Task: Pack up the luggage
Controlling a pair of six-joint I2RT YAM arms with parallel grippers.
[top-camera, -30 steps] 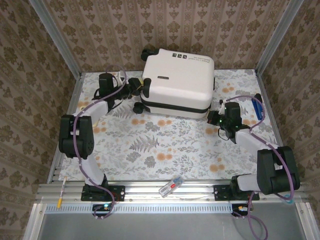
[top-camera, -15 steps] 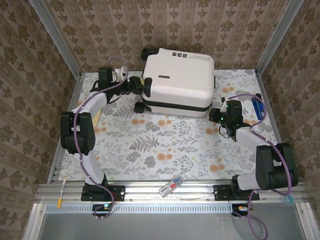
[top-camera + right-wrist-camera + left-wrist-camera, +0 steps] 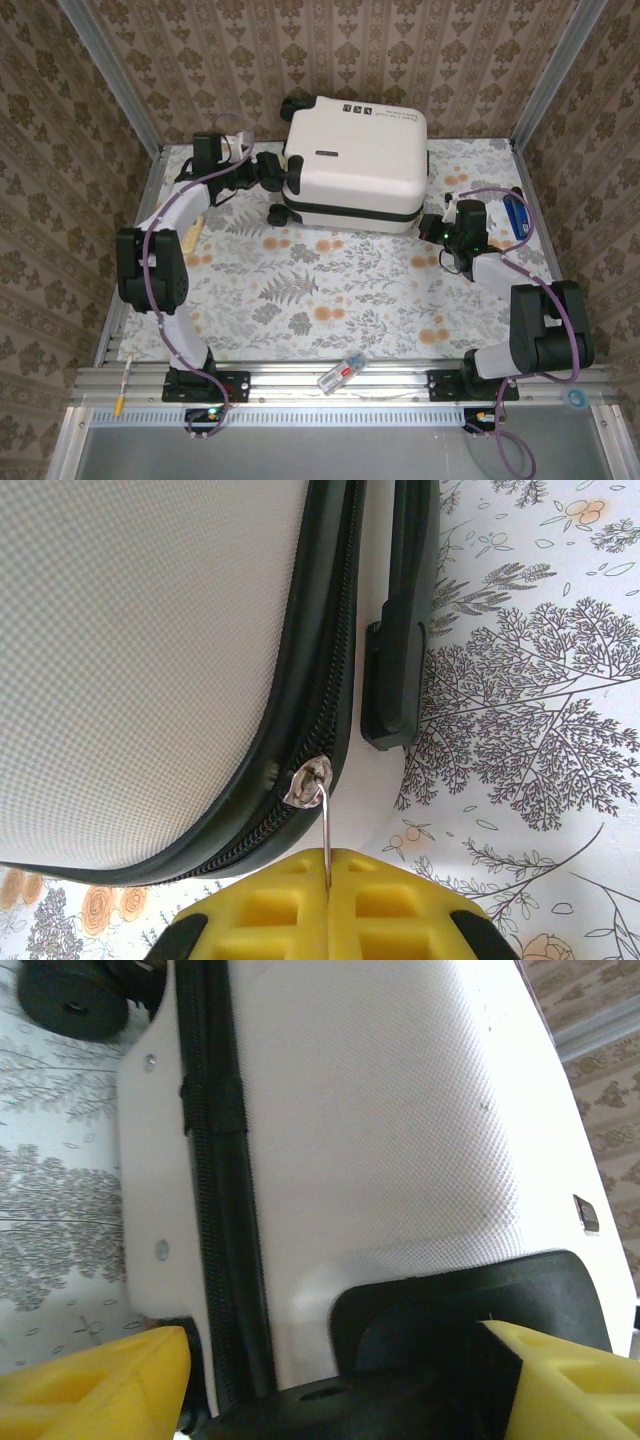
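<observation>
The luggage's black wheel sits crosswise between the fingers of my left gripper, so next I open them, come in at an angle and grip the wheel (image 3: 268,170) by its flat sides.
The luggage (image 3: 355,165) is a white hard-shell suitcase lying shut at the back middle of the table, with black wheels on its left side. My left gripper (image 3: 272,170) is at that left side. In the left wrist view its yellow fingers (image 3: 95,1385) stand wide apart, open, either side of a black wheel housing (image 3: 450,1310) beside the black zipper line (image 3: 215,1160). My right gripper (image 3: 432,226) is at the case's near right corner. In the right wrist view it (image 3: 328,865) is shut on the thin metal zipper pull (image 3: 326,825), which hangs from the slider (image 3: 308,780).
A flowered cloth (image 3: 320,290) covers the table. A blue object (image 3: 515,214) lies at the right edge, a pale wooden piece (image 3: 190,238) at the left. A small white and red item (image 3: 342,372) rests on the front rail. The black side handle (image 3: 400,620) sits next to the zipper.
My left gripper's jaws have widened at the case's left side and that arm has shifted slightly. My right gripper has barely moved at the near right corner, still pinching the zipper pull.
</observation>
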